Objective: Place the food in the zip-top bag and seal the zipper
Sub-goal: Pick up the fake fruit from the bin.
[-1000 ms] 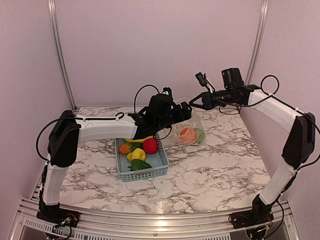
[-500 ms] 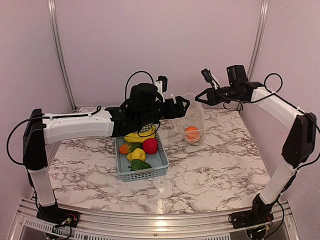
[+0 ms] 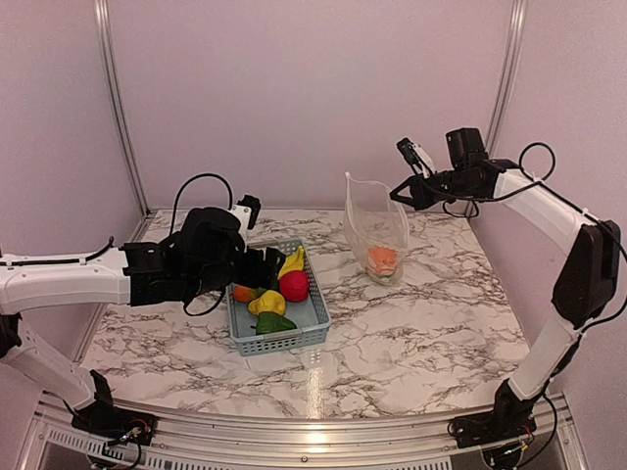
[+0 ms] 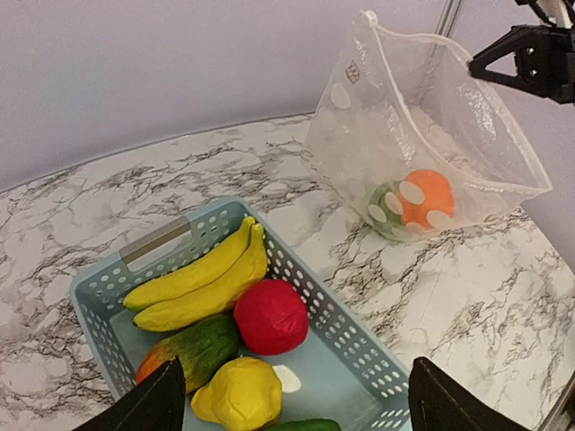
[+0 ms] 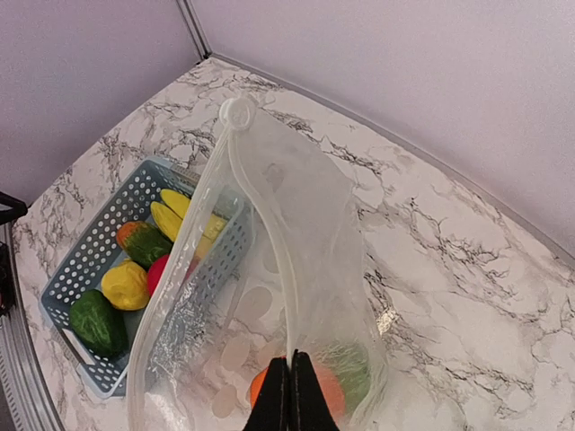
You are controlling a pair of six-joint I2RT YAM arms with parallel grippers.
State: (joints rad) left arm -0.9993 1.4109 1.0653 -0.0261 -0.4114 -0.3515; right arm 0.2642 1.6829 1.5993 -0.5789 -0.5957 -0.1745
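The red piece of food [image 3: 294, 286] [image 4: 271, 317] beside the bananas in the basket is next for my left gripper, which should move to it and close around its sides.
The clear zip-top bag [image 3: 376, 223] hangs upright with its mouth open. An orange piece [image 3: 381, 258] and a green piece of food lie at its bottom. My right gripper [image 3: 397, 192] is shut on the zipper strip [image 5: 284, 287] at the bag's rim, as the right wrist view [image 5: 289, 395] shows. My left gripper [image 3: 266, 266] is open and empty, just above the blue-grey basket [image 3: 279, 343]. In the left wrist view [image 4: 301, 409] it hovers over yellow bananas [image 4: 202, 278], a red piece [image 4: 271, 316], a yellow piece [image 4: 238, 392] and green pieces.
The basket [image 4: 157, 242] stands mid-table, left of the bag [image 4: 422, 117]. The marble tabletop is walled by pale panels at the back and both sides. Cables hang from both wrists.
My left gripper has moved away from the bag's mouth and pulled back left over the basket. The bag now hangs taller from the right gripper alone.
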